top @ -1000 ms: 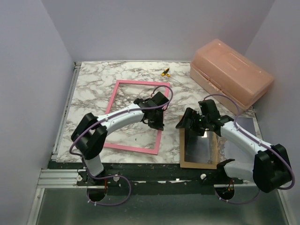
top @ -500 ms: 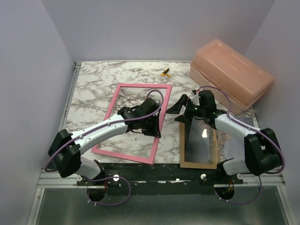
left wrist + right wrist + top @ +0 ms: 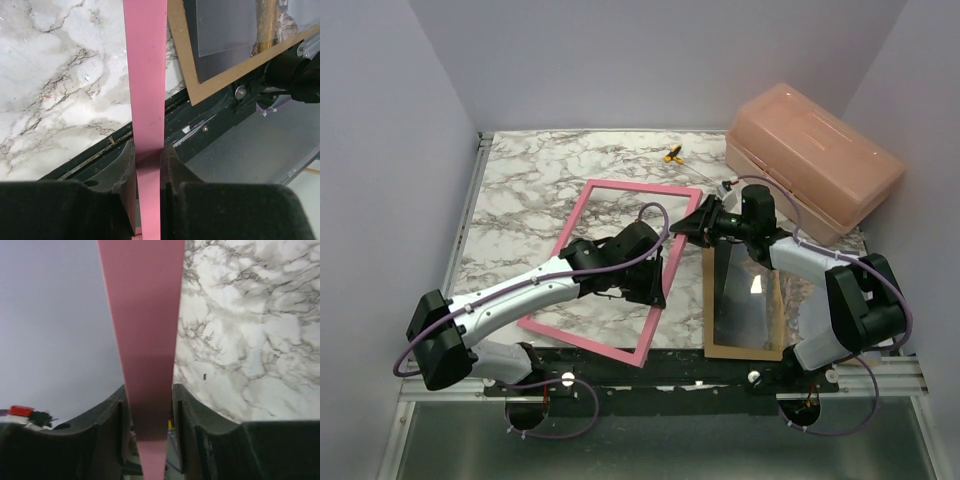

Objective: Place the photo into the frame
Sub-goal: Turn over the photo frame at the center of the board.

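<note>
The front of the pink frame points up, so next my left gripper grabs the frame's raised bar closer to its middle [image 3: 672, 262] and flips the frame over for the photo.
The pink frame [image 3: 640, 186] is tilted above the marble table, its near right part raised. My left gripper [image 3: 655, 280] is shut on its right rail. In the left wrist view the rail [image 3: 145, 75] runs between the pinching jaws of that gripper [image 3: 147, 150]. My right gripper [image 3: 696, 222] sits astride the frame's far right corner. In the right wrist view the pink rail [image 3: 145, 300] passes between the fingers of this gripper [image 3: 148, 395] with a slim gap on each side, so it is open. The photo is not recognisable in any view.
A brown backing board [image 3: 710, 310] with a glossy clear sheet [image 3: 745, 300] lies at the near right, also visible in the left wrist view [image 3: 185, 60]. A salmon plastic box [image 3: 810, 160] stands at the far right. A small yellow tool [image 3: 672, 154] lies at the back.
My left gripper has swung the frame clockwise and raised it. My right gripper left the backing board, moved up-left to the frame's far right corner and narrowed its jaws round the rail.
</note>
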`<action>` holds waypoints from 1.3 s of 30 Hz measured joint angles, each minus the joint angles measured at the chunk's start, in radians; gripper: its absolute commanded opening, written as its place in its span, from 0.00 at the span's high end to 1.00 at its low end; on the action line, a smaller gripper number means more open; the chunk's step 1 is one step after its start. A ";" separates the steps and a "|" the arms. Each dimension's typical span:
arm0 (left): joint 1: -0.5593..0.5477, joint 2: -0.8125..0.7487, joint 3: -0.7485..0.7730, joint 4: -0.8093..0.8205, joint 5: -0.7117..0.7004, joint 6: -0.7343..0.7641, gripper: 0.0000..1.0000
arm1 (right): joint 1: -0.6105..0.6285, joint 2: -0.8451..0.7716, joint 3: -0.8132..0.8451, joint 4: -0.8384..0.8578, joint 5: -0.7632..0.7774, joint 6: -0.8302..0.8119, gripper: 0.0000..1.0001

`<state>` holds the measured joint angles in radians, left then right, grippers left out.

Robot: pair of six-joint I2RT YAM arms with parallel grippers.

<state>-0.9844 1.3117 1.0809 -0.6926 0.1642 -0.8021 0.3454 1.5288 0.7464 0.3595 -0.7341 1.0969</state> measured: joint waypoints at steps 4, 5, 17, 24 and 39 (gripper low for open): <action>-0.008 -0.010 -0.002 -0.019 -0.005 0.002 0.78 | 0.000 -0.005 0.000 0.021 -0.015 0.023 0.87; -0.008 -0.013 -0.002 -0.023 -0.007 0.005 0.64 | 0.000 -0.010 0.000 0.014 -0.016 0.023 0.90; -0.065 0.049 0.356 -0.281 -0.265 0.081 0.09 | 0.000 -0.112 0.179 -0.433 0.111 -0.077 0.99; -0.193 0.290 0.628 -0.497 -0.521 0.082 0.15 | 0.000 -0.159 0.273 -0.601 0.195 -0.100 0.99; -0.327 0.583 0.795 -0.829 -0.849 -0.060 0.45 | 0.000 -0.179 0.283 -0.676 0.225 -0.084 0.96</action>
<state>-1.3117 1.8950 1.8759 -1.5219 -0.6846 -0.8616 0.3454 1.3499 1.0298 -0.3161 -0.5091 1.0134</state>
